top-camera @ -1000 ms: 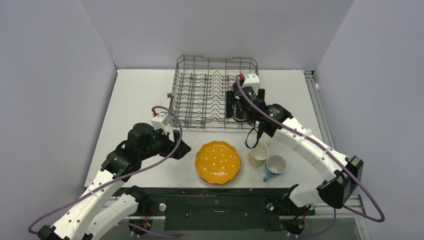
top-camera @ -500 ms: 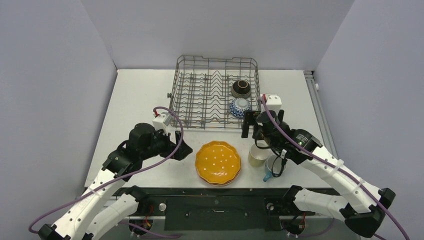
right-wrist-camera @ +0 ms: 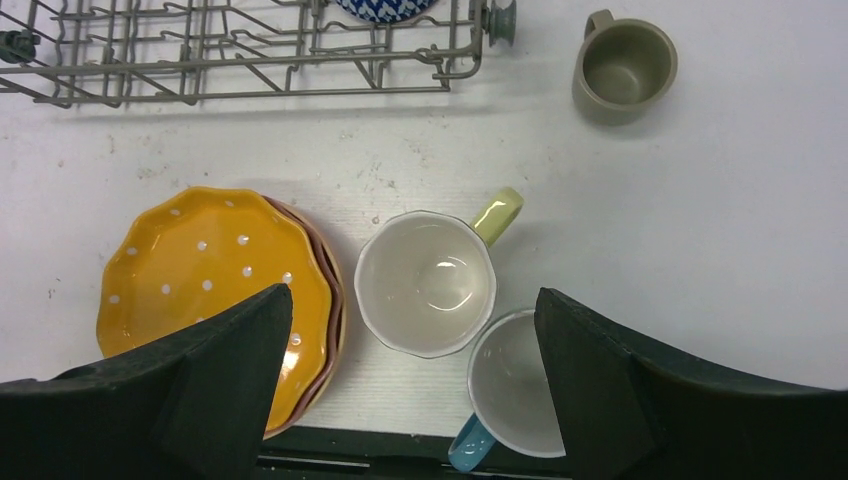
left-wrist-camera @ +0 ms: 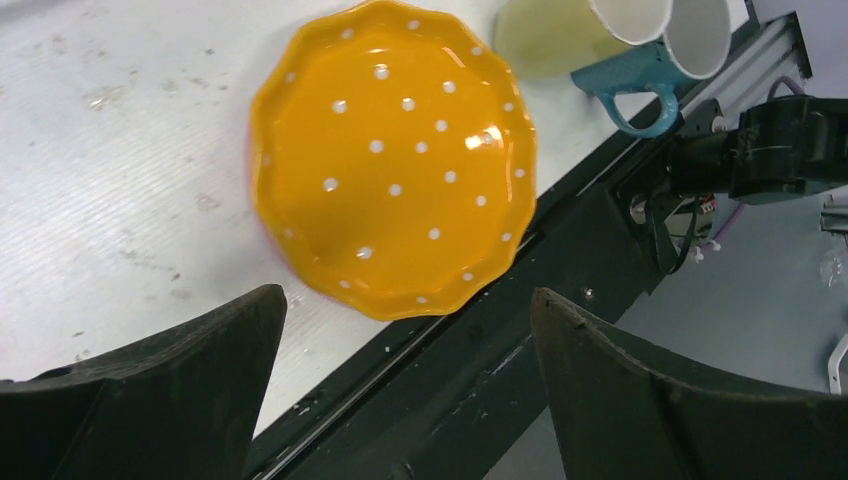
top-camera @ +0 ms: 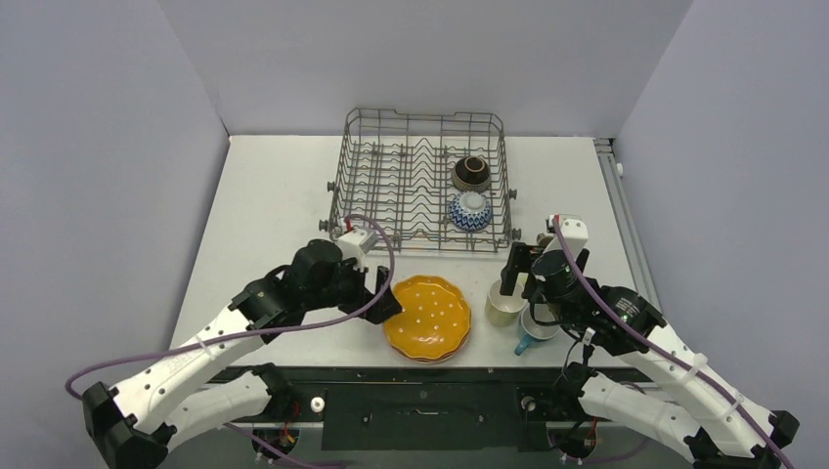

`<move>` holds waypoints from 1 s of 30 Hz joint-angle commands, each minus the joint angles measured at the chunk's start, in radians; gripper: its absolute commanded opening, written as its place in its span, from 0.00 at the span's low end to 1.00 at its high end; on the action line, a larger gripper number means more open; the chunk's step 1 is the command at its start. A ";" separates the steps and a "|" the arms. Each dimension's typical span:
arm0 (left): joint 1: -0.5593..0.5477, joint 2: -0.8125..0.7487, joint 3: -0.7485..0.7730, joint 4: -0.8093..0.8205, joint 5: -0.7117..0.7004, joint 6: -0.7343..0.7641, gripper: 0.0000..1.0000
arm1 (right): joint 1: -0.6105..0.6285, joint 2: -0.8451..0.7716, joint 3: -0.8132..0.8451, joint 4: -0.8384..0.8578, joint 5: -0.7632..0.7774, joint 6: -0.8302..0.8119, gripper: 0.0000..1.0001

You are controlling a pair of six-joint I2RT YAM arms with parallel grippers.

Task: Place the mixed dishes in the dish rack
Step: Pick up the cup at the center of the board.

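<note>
The rim [top-camera: 524,304] [right-wrist-camera: 492,308] of the pale-yellow mug, on the side facing the blue mug, should be gripped next by my right gripper.
The dish rack [top-camera: 422,115] stands at the back, holding a dark brown bowl [top-camera: 470,173] and a blue-white bowl [top-camera: 469,210]. An orange dotted plate [top-camera: 427,315] tops a stack with pink rims beneath [right-wrist-camera: 335,290]. A pale-yellow mug [top-camera: 505,305] and a blue mug [top-camera: 536,327] stand upright beside it. My left gripper [top-camera: 389,301] is open and empty at the plate's left edge, above its near rim in the wrist view [left-wrist-camera: 408,300]. My right gripper [top-camera: 521,272] is open and empty above both mugs [right-wrist-camera: 412,297].
A grey mug [right-wrist-camera: 620,70] stands upright on the table right of the rack's near corner [right-wrist-camera: 470,40]. The black front rail [left-wrist-camera: 560,250] runs just in front of the plate stack and the blue mug. Grey walls enclose the table.
My right arm has drawn back from the rack to above the mugs, leaving both bowls in the rack. My left arm has moved right to the orange plate's edge.
</note>
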 commanded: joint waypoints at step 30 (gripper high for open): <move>-0.245 0.447 0.352 0.181 -0.183 -0.072 0.88 | -0.140 0.184 -0.159 0.087 -0.037 -0.022 0.46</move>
